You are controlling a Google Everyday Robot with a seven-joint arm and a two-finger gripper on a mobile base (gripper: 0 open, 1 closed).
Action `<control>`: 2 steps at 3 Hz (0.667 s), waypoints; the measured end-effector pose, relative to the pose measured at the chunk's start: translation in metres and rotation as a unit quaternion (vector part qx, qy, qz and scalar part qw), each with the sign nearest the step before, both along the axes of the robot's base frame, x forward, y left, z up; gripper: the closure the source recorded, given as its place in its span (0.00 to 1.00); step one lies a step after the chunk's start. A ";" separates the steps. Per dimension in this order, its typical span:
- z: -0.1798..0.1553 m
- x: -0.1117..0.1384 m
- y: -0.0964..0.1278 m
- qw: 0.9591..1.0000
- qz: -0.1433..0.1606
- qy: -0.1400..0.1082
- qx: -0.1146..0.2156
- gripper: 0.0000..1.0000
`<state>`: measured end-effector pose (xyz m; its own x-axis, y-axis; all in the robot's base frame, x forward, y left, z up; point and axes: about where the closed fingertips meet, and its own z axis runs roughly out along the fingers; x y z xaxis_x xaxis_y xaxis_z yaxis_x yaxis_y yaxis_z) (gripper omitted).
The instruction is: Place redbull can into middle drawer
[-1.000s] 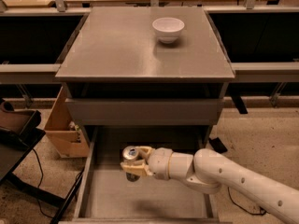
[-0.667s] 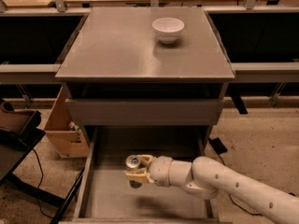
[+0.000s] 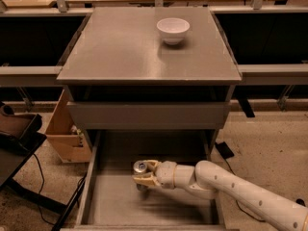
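Observation:
The robot's gripper needs to release the redbull can on the middle drawer's bottom point(image 3: 131, 188), on the side nearer the cardboard box. The can is still held above that drawer's bottom and needs to be lowered first.
The redbull can point(image 3: 140, 167) shows its shiny silver top and stands upright inside the open middle drawer point(image 3: 120, 206), left of the drawer's middle. My gripper point(image 3: 143, 173) reaches in from the right on a white arm and is shut on the can, with pale fingers point(image 3: 147, 179) wrapped around its body. The can's lower part is hidden behind the fingers, so I cannot tell whether it touches the drawer floor. The drawer is pulled far out, a long shallow grey tray.
A white bowl point(image 3: 173, 30) sits on the grey cabinet top point(image 3: 120, 52). A shut drawer front point(image 3: 148, 115) is above the open one. A cardboard box point(image 3: 65, 131) stands left of the cabinet, and a dark chair point(image 3: 17, 134) with cables at far left.
My gripper has carried the can lower and a little to the right inside the drawer, nearer its floor. Its hold on the can is unchanged.

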<state>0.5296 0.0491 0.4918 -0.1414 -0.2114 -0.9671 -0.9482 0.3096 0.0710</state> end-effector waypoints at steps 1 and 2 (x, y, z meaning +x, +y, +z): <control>-0.002 0.005 0.012 1.000 0.010 -0.023 -0.001 1.00; -0.010 0.008 0.028 0.999 0.026 -0.045 0.001 1.00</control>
<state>0.5378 0.0767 0.4815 -0.0434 -0.2139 -0.9759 -0.9656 0.2596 -0.0140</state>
